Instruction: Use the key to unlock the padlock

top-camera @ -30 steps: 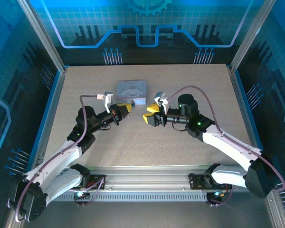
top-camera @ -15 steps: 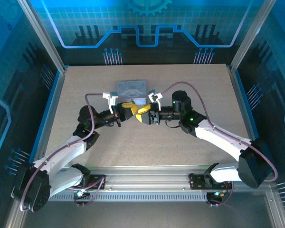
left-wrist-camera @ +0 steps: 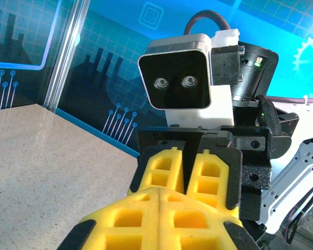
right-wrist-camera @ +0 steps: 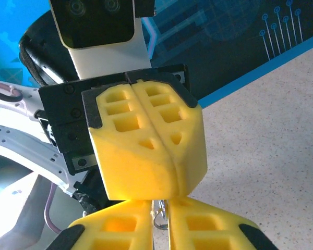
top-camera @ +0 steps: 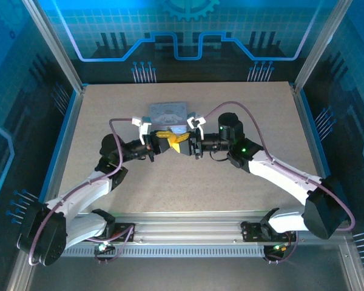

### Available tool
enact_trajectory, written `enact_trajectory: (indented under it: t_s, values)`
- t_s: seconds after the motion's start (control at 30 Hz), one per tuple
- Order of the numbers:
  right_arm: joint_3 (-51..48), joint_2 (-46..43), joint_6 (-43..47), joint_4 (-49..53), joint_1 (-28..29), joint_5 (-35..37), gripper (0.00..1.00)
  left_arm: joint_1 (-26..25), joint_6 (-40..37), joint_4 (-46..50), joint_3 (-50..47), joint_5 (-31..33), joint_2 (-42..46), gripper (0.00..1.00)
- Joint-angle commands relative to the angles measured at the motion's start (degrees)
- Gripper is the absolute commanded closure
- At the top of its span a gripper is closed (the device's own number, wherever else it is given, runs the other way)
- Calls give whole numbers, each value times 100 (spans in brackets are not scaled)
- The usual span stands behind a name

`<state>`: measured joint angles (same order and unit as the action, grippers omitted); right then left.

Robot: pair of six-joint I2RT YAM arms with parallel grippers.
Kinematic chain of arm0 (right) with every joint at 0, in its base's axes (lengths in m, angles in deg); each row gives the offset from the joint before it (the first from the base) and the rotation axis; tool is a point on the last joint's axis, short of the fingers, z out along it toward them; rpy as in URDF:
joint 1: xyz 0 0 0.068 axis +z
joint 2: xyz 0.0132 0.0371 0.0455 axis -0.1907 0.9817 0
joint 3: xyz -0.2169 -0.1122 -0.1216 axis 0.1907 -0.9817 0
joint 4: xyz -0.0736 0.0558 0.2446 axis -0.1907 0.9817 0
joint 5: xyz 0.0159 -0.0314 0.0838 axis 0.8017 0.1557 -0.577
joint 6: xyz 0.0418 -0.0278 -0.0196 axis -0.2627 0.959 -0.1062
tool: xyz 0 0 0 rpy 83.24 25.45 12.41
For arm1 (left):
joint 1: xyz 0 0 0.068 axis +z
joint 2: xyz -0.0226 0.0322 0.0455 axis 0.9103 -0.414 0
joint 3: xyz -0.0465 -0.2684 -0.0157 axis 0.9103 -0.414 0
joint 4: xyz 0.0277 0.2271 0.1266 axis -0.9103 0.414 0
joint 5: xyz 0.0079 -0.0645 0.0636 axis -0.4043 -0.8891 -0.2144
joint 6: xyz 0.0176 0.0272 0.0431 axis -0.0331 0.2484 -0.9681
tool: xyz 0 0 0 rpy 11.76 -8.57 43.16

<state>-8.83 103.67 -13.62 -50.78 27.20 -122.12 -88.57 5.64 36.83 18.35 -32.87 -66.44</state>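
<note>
The key's ring sits inside my right gripper's seam, so next my left gripper opens and takes the key (right-wrist-camera: 157, 206) before my right gripper opens and backs off.
My two grippers meet tip to tip above the table's middle, the left gripper (top-camera: 167, 137) facing the right gripper (top-camera: 181, 143). In the right wrist view my right gripper (right-wrist-camera: 160, 214) is shut on a thin silvery wire loop (right-wrist-camera: 159, 217), which looks like the key's ring; the key's blade is hidden. The left gripper (right-wrist-camera: 173, 176) presses down on those tips with its yellow fingers fully shut. Nothing shows along its seam in the left wrist view either (left-wrist-camera: 159, 200). The padlock's dark body is hidden.
The pale grey printed tin (top-camera: 167, 112) lies flat on the table just behind the two grippers. The beige tabletop (top-camera: 242, 200) is bounded by blue rails, with enclosure posts at the corners. Both forearms slope in from the near edge.
Both grippers have swung inward from a spread position until their yellow tips touch in front of the tin. Over the last half second they closed the last small gap.
</note>
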Motion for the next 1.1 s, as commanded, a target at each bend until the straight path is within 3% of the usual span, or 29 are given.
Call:
enact_trajectory:
  t_s: [0.0, 0.13, 0.23, 0.27, 0.33, 0.4, 0.53, 0.7, 1.07]
  values:
    - [211, 123, 135, 157, 132, -190, 90, -31, 112, -268, 64, -239, -65, 100]
    - [199, 176, 162, 173, 132, -267, 100, -29, 234, -370, 75, -275, -89, 100]
    - [148, 150, 117, 78, 130, -149, 100, -34, 330, -458, 55, -260, -94, 100]
    - [113, 132, 89, 11, 126, -85, 100, -33, 365, -468, 40, -238, -85, 96]
    - [-73, 70, -96, -418, 64, 41, 100, -32, 460, -469, 9, -129, -26, 75]
    - [-225, 34, -315, -737, -14, 108, 100, -19, 593, -417, -16, -4, 50, 63]
    - [-502, -45, -653, -1219, -126, 211, 100, 73, 932, -316, -93, 224, 200, 49]
    - [-717, -143, -897, -1585, -233, 374, 100, 219, 1146, -322, -258, 175, 282, 48]
    - [-756, -273, -1002, -1684, -293, 449, 100, 247, 1589, -1102, -483, -209, -221, 58]
